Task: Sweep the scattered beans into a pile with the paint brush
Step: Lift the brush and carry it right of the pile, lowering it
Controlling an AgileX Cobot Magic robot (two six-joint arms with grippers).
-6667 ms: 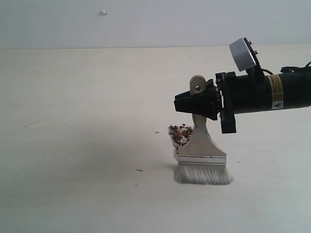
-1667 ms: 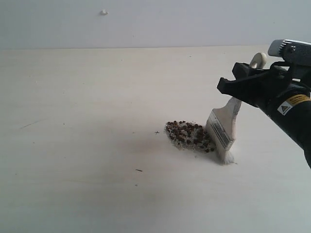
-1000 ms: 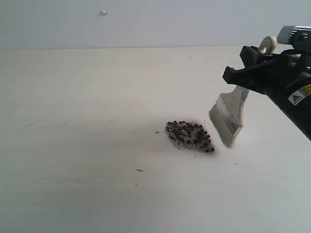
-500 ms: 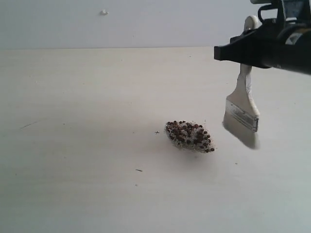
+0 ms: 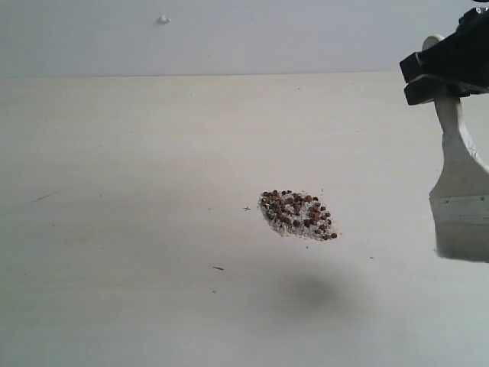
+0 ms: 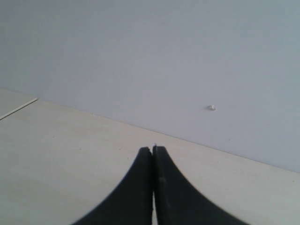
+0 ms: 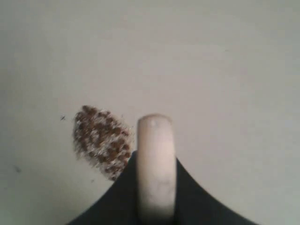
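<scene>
Next, I release the paint brush from my right gripper on the bare table (image 5: 383, 233) close beside the bean pile.
The beans lie gathered in one compact pile (image 5: 298, 215) of reddish-brown pellets and whitish crumbs near the middle of the pale table (image 5: 137, 252); the right wrist view shows the pile (image 7: 101, 139) below and to one side. My right gripper (image 5: 442, 73) is shut on the wooden handle of the paint brush (image 5: 461, 191), which hangs bristles-down in the air at the right edge, well clear of the pile. In the right wrist view the handle end (image 7: 155, 159) stands between the black fingers. My left gripper (image 6: 153, 152) is shut on nothing, away from the beans.
A grey wall (image 5: 229, 34) with a small white knob (image 5: 163, 19) backs the table. A tiny dark speck (image 5: 218, 268) and a small cross mark (image 5: 247, 208) lie left of the pile.
The right gripper has lifted the brush off the table beside the pile and carried it up and to the right. The pile stays put.
</scene>
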